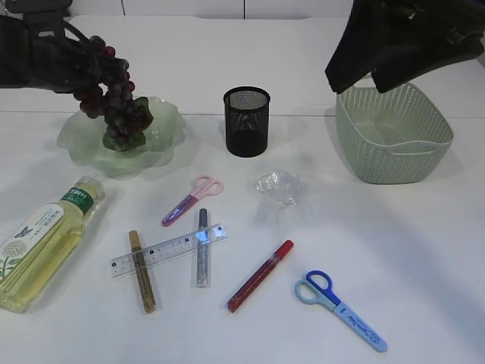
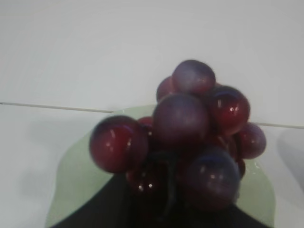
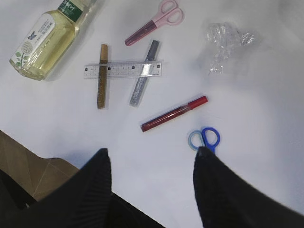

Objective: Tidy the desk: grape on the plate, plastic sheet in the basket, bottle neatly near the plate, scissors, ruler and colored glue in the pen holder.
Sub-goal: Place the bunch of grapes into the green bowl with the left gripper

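The robot's left gripper will release the grape bunch in the middle of the pale green plate [image 1: 129, 136].
My left gripper [image 1: 85, 64] is shut on a dark red grape bunch [image 1: 115, 102], which hangs with its lower end down in the pale green plate [image 1: 165, 125]. In the left wrist view the grape [image 2: 185, 123] fills the frame above the plate [image 2: 71, 180]. My right gripper [image 1: 356, 76] stands open and empty, high over the front of the table. On the table lie the bottle [image 1: 42, 243] on its side, the crumpled plastic sheet [image 1: 279, 187], pink scissors [image 1: 193, 199], blue scissors [image 1: 341, 309], the ruler [image 1: 168, 250], and gold [image 1: 142, 271], silver [image 1: 202, 246] and red glue [image 1: 261, 274].
The black mesh pen holder [image 1: 246, 121] stands upright between plate and basket. The ruler lies across the gold and silver glue sticks. The right wrist view shows the table's near edge at its lower left, with brown floor [image 3: 28, 161] beyond.
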Robot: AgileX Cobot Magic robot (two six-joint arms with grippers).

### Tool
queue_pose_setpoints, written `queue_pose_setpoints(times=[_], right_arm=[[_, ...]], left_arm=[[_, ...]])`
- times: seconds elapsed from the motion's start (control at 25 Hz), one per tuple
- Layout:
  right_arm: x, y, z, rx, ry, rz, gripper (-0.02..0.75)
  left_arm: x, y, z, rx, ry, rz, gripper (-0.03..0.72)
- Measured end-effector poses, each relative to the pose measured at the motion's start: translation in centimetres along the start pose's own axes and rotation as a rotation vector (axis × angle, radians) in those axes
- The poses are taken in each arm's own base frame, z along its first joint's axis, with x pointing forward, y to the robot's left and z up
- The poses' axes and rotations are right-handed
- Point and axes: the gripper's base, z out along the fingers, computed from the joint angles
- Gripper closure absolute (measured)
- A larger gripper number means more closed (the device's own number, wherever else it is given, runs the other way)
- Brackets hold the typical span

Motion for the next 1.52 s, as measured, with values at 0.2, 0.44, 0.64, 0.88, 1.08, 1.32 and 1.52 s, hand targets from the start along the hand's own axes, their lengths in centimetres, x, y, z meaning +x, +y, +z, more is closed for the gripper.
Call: queue_pose_setpoints(times=[0.2,0.44,0.64,0.88,1.08,1.32,1.52], right_arm=[[0.0,0.0,0.0,0.000,0.000,0.000,0.298],[0.0,0.0,0.0,0.000,0.000,0.000,0.298],[0.0,-0.1,0.0,0.007,0.000,-0.002,0.298],[0.0,-0.1,0.0,0.007,0.000,-0.002,0.298],[0.0,-0.1,0.0,0.014,0.000,-0.005,0.298],[0.0,-0.2,0.0,0.018,-0.001,-0.006,0.299],[0.0,-0.3,0.0,0.033,-0.001,-0.011,0.299]], left_arm=[[1.7,0.6,1.7,-0.010,0.050,0.002,0.537],[3.4,0.3,3.2,0.020,0.098,0.008,0.530],[4.4,0.2,4.1,0.037,0.125,0.011,0.524],[5.3,0.2,4.9,0.033,0.147,0.014,0.498],[5.0,-0.1,5.8,0.038,0.134,0.012,0.369],[4.1,-0.1,6.1,0.040,0.105,0.010,0.268],[3.9,0.2,6.2,0.042,0.094,0.072,0.261]])
